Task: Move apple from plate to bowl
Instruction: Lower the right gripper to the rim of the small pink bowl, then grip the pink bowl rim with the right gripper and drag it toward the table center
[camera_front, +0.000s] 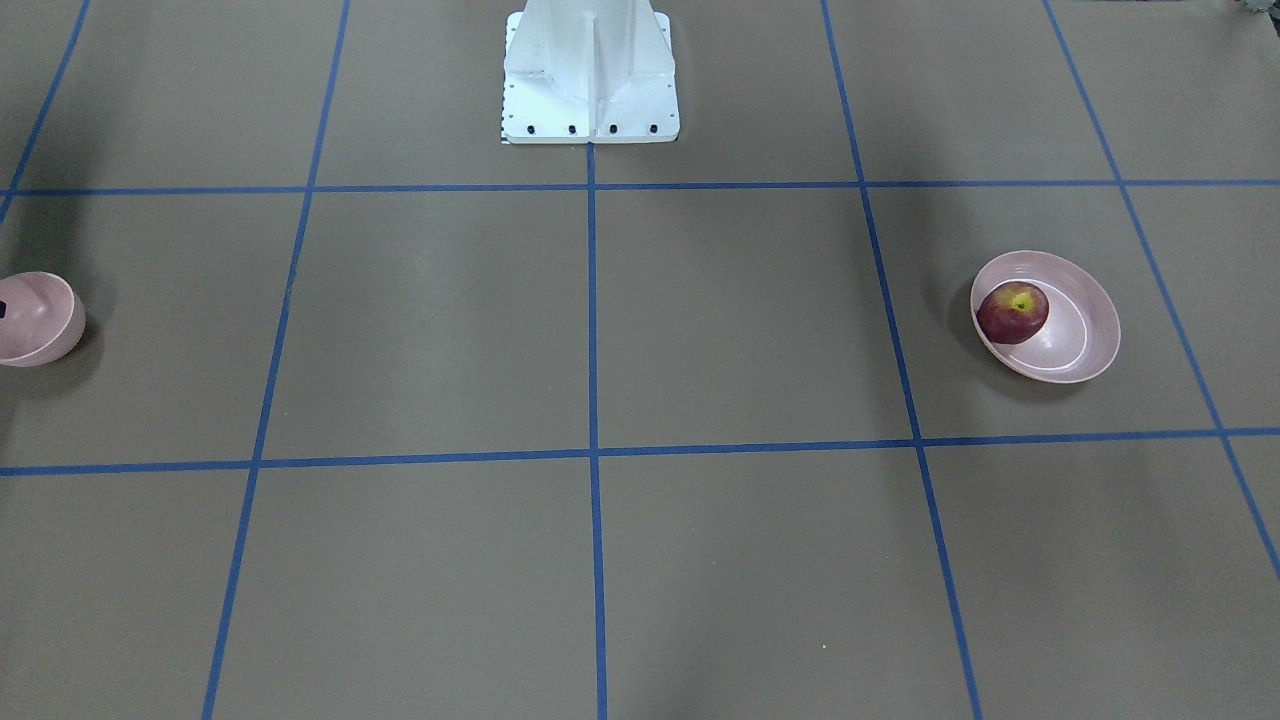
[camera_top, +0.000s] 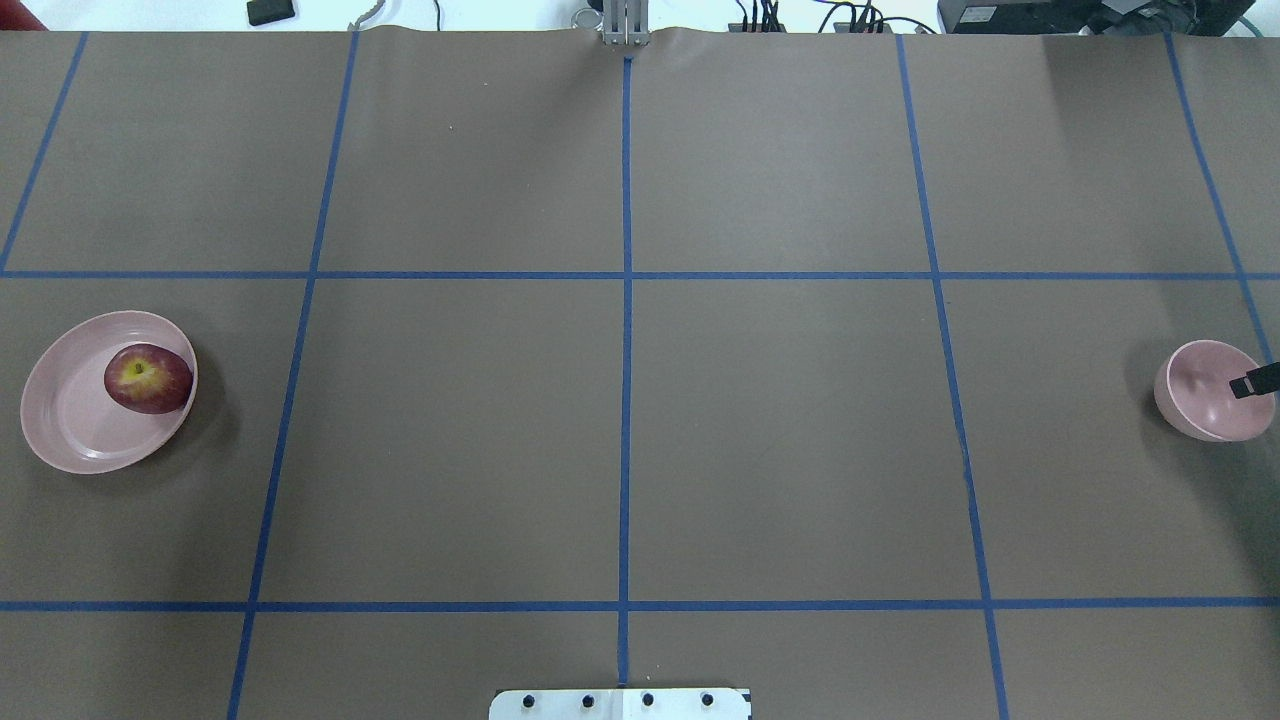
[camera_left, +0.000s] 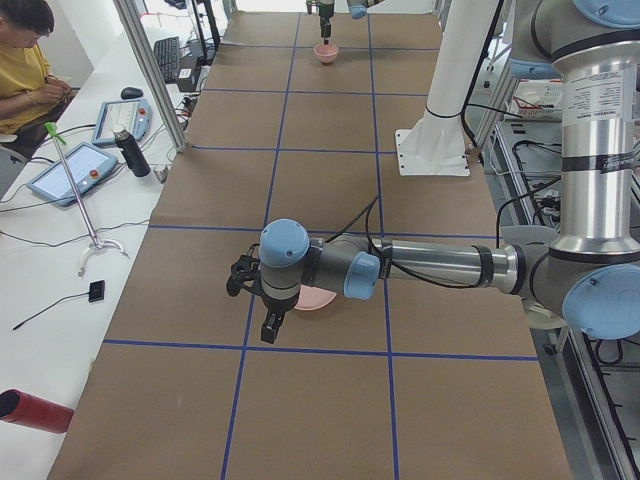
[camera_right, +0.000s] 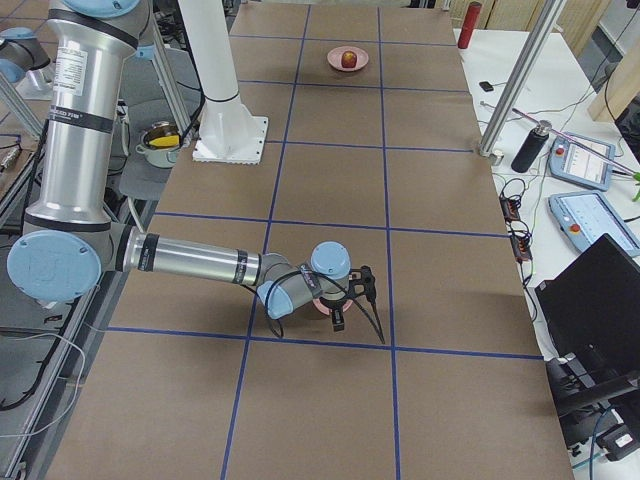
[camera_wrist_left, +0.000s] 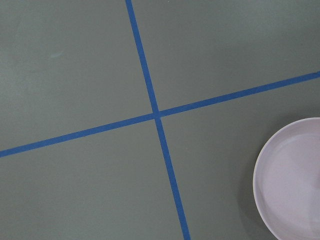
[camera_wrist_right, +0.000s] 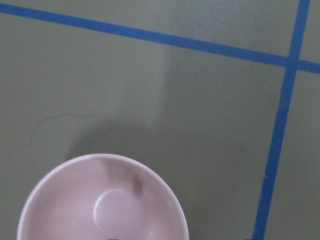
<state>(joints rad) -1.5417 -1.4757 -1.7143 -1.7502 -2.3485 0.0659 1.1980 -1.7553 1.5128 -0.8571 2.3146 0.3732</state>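
I need to release the bowl with my right gripper on the middle blue line from the robot base (camera_front: 597, 341), between the cross lines.
The dark red apple (camera_top: 148, 378) lies in the pale pink plate (camera_top: 70, 420) at the table's left end; both also show in the front view, apple (camera_front: 1012, 312) and plate (camera_front: 1085, 335). The small deep bowl (camera_top: 1205, 400) stands empty at the right end. My left gripper (camera_left: 252, 300) hovers beside the plate, seen only from the side, so I cannot tell its state. The left wrist view shows part of the plate, rim (camera_wrist_left: 262, 165) and inside, and the taped table. My right gripper (camera_right: 352, 298) hangs over the bowl (camera_wrist_right: 105, 200). One black fingertip (camera_top: 1255, 381) shows above the bowl's rim.
Blue tape lines grid the brown table. The white robot base (camera_front: 590, 75) stands at the middle of the near edge. An operator (camera_left: 25, 60), tablets and a bottle (camera_left: 130, 152) sit on the side bench beyond the table.
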